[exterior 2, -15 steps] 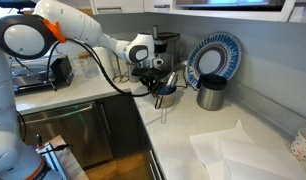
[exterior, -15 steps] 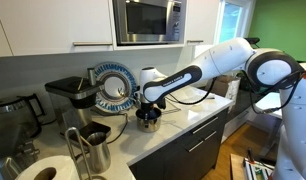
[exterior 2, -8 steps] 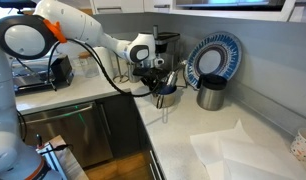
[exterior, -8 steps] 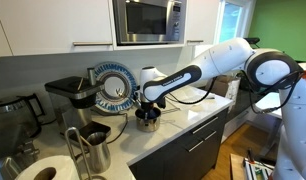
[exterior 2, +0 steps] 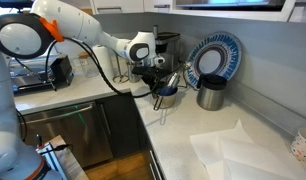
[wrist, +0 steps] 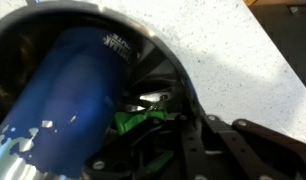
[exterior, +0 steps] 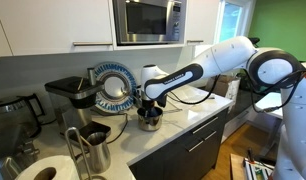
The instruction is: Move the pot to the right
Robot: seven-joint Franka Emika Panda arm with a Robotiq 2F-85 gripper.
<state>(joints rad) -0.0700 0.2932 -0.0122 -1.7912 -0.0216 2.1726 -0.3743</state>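
Observation:
The robot will set the pot down with its gripper on the white counter [exterior: 182,108] next to the white paper, above the dark drawers.
The small shiny metal pot [exterior: 149,119] stands on the white counter, near its front edge; it also shows in the other exterior view [exterior 2: 165,96]. My gripper [exterior: 148,106] comes down on it from above and is shut on its rim [exterior 2: 161,84]. In the wrist view the pot [wrist: 165,52] fills the picture, with a blue object [wrist: 73,90] and a green piece [wrist: 138,122] inside it. My dark fingers [wrist: 198,150] sit at the rim, lower right.
A blue-patterned plate [exterior: 113,88] leans on the back wall [exterior 2: 213,58]. A taller steel cup [exterior 2: 210,93] stands beside the pot. A steel pitcher [exterior: 88,148], a paper roll [exterior: 43,170] and a coffee machine [exterior: 68,95] are nearby. White paper [exterior 2: 243,150] lies on the counter.
My gripper and the pot have shifted very slightly along the counter. Everything else is as before.

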